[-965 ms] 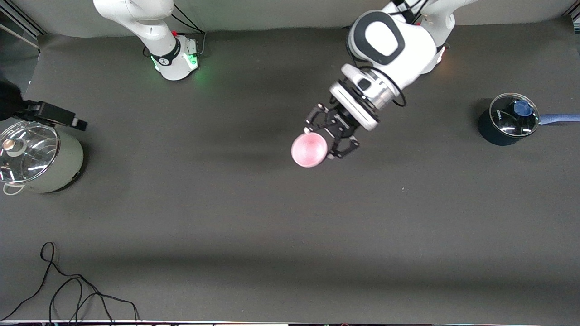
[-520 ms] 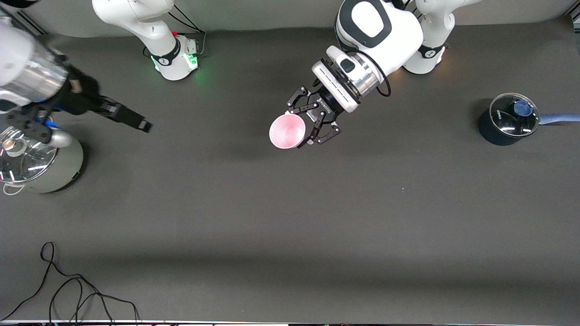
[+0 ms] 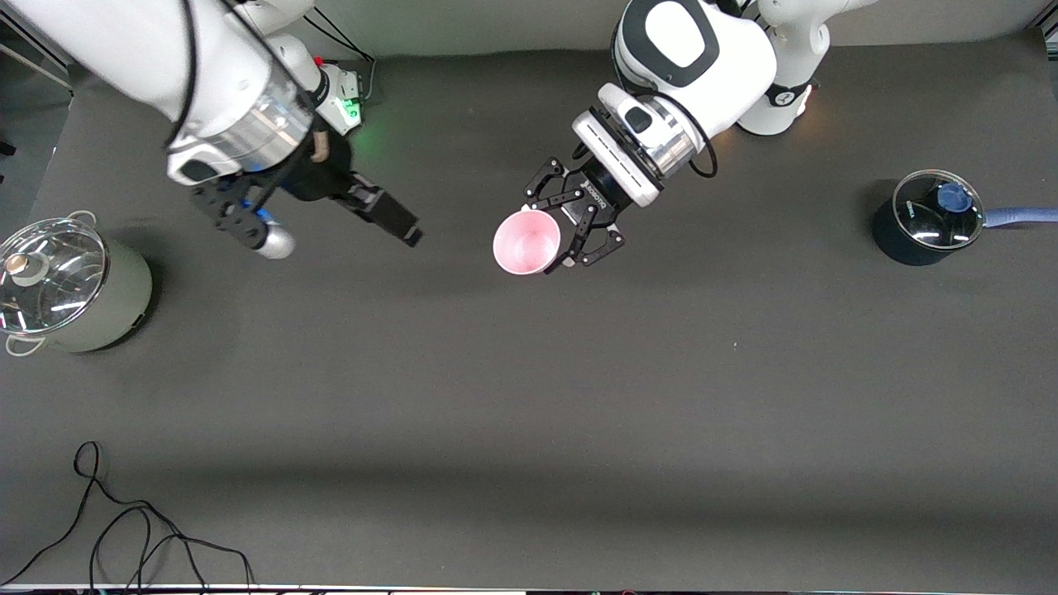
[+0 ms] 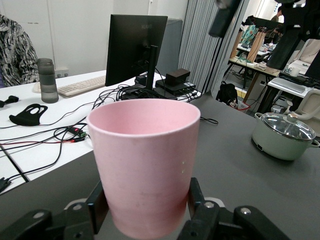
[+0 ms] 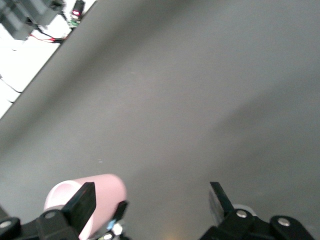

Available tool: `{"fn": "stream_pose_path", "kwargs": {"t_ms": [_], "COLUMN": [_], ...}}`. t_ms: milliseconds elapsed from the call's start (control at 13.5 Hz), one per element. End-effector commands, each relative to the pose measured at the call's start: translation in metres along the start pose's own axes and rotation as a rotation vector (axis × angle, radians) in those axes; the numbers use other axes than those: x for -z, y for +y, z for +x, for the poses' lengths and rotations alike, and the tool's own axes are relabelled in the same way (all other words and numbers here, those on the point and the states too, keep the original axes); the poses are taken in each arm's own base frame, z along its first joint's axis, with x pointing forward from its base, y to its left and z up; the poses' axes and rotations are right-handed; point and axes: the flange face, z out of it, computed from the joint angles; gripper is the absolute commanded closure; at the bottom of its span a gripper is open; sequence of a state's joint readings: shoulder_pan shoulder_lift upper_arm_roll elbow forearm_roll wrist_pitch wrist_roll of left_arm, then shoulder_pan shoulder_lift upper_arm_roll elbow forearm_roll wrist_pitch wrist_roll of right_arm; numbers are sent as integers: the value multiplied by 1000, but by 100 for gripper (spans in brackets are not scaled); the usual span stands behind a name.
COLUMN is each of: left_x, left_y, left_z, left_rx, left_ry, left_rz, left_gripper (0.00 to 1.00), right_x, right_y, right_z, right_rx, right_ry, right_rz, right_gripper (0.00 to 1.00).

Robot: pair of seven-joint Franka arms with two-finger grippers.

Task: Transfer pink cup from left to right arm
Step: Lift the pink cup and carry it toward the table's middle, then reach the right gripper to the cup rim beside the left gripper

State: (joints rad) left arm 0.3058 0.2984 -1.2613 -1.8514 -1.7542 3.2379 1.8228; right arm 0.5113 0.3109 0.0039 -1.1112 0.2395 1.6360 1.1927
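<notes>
I should next close my right gripper on the pink cup's near rim [image 3: 502, 222] [image 5: 79, 184], with one finger inside the cup, because my left gripper is holding the cup's lower part.
The pink cup [image 3: 526, 241] hangs in the air over the middle of the table, its mouth showing toward the front camera. My left gripper [image 3: 557, 238] is shut on its lower part, one finger on each side. The left wrist view shows the cup [image 4: 145, 160] upright and close between the left gripper [image 4: 146, 206] pads. My right gripper [image 3: 345, 235] is open, in the air over the table beside the cup, toward the right arm's end, a gap between them. In the right wrist view the right gripper [image 5: 151, 200] holds nothing, and the cup [image 5: 97, 192] shows just past one finger.
A pale lidded pot [image 3: 70, 285] stands at the right arm's end of the table, also seen as the pot [image 4: 282, 137] in the left wrist view. A dark glass-lidded pot [image 3: 924, 221] with a blue handle stands at the left arm's end. A black cable [image 3: 124, 529] lies near the front edge.
The right arm has swung in from over the pale pot toward the cup, gripper open throughout. The left gripper carried the cup toward the robots' bases, then held nearly still.
</notes>
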Motion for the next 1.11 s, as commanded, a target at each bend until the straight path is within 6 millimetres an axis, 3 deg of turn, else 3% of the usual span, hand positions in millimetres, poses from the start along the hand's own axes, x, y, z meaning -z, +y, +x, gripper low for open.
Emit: {"fn": "stream_pose_path", "kwargs": {"t_ms": [0,223,891,1039], "left_x": [4,5,8,8], "left_y": [1,-1,-4,-4], "left_z": [5,5,4,4], "left_rx": [-3,0,4,10], "left_ry": [5,5,-2,-2], "left_rz": [25,29,62,63], "left_gripper": [55,55,55,55], "right_x": [-13,-28,-75,-84], "right_y": [-28,-46,-57,-61], "right_z": [-24,-43,-39,-52], "right_rx": [-14,42,382,410], "right_ry": [32,53,39,37], "right_rz": [64,90,29,16], "right_gripper": [0,0,1,7]}}
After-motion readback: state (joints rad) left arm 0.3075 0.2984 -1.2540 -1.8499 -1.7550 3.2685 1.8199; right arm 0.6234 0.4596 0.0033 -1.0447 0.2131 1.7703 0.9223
